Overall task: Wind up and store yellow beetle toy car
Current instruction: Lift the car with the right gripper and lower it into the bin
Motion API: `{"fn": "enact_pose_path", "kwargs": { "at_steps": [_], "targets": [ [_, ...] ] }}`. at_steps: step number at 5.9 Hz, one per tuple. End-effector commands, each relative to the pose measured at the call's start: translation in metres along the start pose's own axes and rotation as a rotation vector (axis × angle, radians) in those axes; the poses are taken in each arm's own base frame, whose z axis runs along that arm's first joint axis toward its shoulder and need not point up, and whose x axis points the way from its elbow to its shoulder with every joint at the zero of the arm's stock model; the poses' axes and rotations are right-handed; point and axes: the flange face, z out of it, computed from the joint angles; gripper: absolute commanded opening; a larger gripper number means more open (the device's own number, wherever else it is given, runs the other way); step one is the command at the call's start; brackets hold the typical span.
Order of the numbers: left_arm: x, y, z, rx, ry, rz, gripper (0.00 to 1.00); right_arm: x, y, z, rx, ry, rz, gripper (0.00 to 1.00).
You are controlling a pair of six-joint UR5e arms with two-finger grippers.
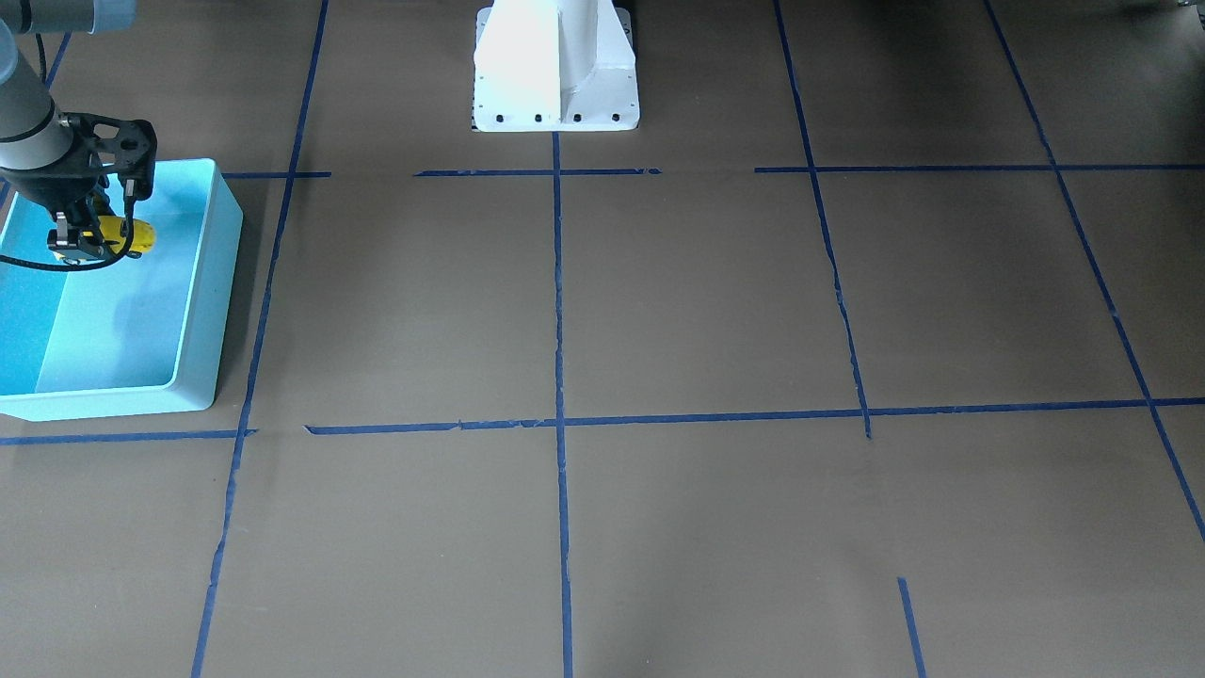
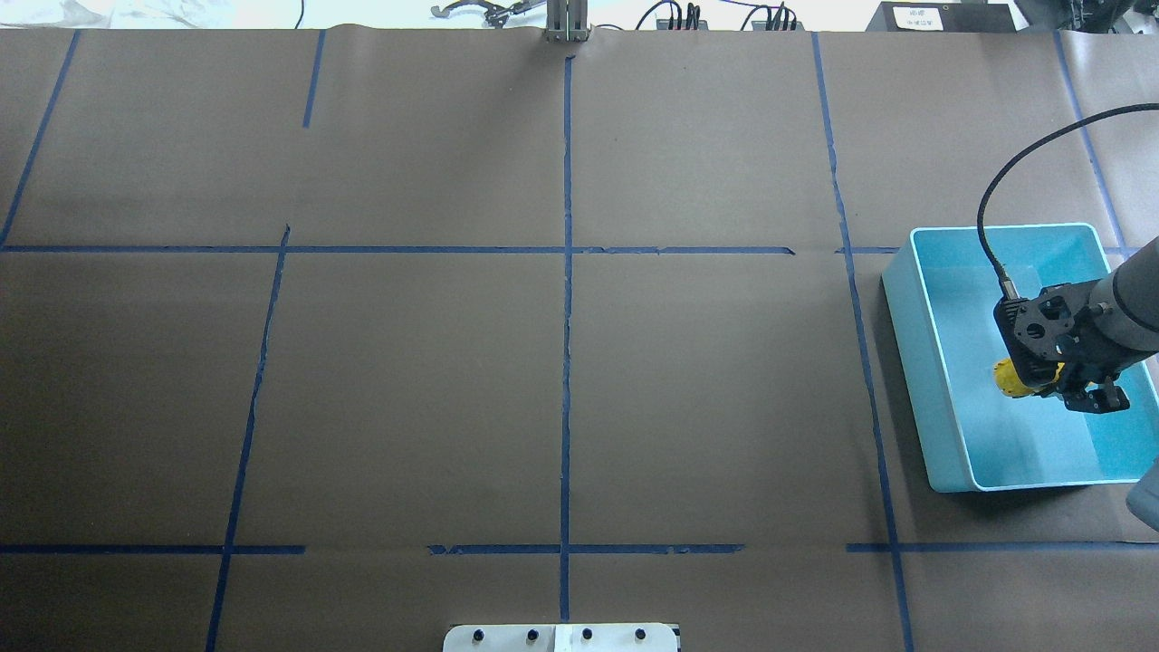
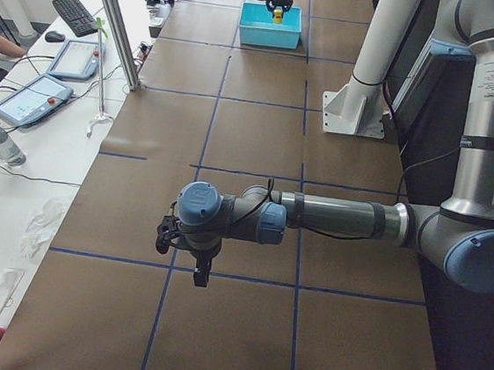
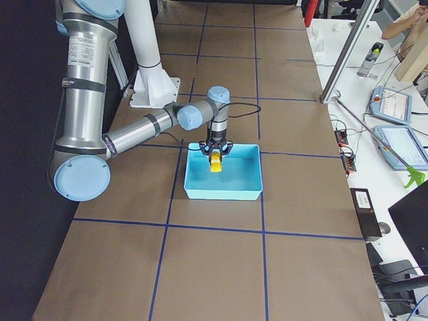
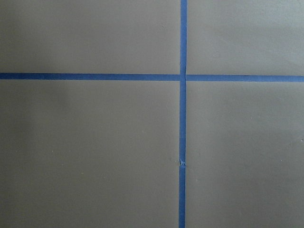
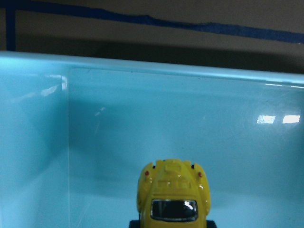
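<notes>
The robot's right gripper will release the yellow beetle toy car on the bin's bottom near the bin's side [image 1: 154, 273] [image 6: 162, 180] facing the blue tape.
The yellow beetle toy car [image 6: 173, 194] is held above the light blue bin [image 2: 905, 362]. It hangs in my right gripper [image 2: 1041, 380], which is still above the bin and shut on it. The car also shows in the front view [image 1: 141, 235] and the right side view [image 4: 216, 164], below the gripper [image 4: 216, 152]. The car does not touch the bin floor. My left gripper [image 3: 198, 273] hovers over bare brown paper far from the bin. It shows only in the left side view, so I cannot tell if it is open or shut.
The bin [image 1: 202, 282] holds nothing that I can see. The table is brown paper with blue tape lines [image 5: 183, 118]. The white robot base [image 1: 555, 66] stands at the table's near edge. Tablets and cables [image 4: 391, 107] lie on a side table.
</notes>
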Motion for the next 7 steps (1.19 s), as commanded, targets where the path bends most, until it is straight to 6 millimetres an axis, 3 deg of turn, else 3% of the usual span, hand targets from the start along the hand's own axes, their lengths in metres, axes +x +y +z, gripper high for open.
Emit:
{"fn": "enact_pose_path", "kwargs": {
  "at_steps": [1,4,7],
  "targets": [
    [0.0,-0.001,0.0,0.001,0.0,0.001,1.0,0.007,0.013,0.033,0.005,0.005,0.004,0.26],
    [-0.001,0.0,0.001,-0.002,0.0,-0.002,1.0,0.014,0.016,0.054,-0.011,-0.017,0.012,0.27],
    [-0.003,-0.002,0.004,-0.008,0.0,-0.004,1.0,0.021,0.004,0.055,0.037,-0.044,0.017,0.31]
  ]
}}
